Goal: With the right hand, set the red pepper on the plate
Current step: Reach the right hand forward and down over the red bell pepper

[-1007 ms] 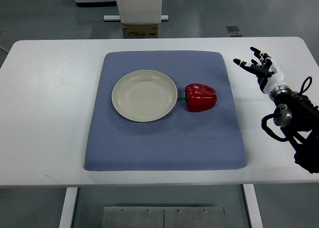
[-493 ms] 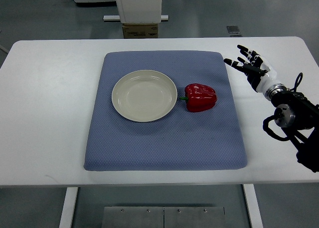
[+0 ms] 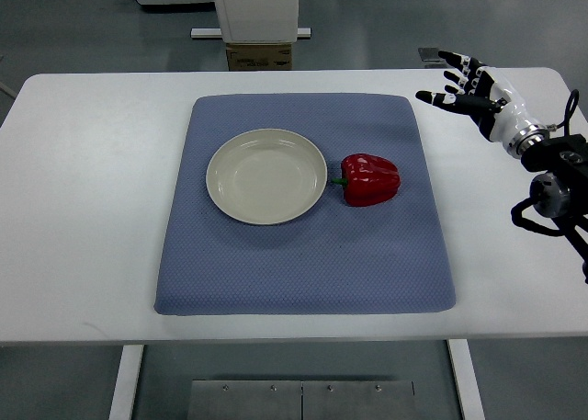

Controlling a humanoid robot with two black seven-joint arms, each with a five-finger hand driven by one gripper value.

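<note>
I should close my right gripper on the blunt end (image 3: 382,176) of the red pepper, across from the pepper's green stem.
A red pepper (image 3: 370,179) with a green stem lies on a blue mat (image 3: 303,255), just right of a cream plate (image 3: 266,175) that holds nothing. My right hand (image 3: 464,86) hovers over the white table at the far right, above and to the right of the pepper, well apart from it. Its fingers are spread and hold nothing. The black forearm and cables trail off toward the right edge. No left arm shows.
The white table (image 3: 83,209) carries the mat in its middle. Beyond the far edge stand a white post with a cardboard box (image 3: 258,56) and a small grey block (image 3: 432,56) on the floor.
My right hand has risen and moved toward the table's far edge, with the forearm shifting right. The pepper and plate have not moved.
</note>
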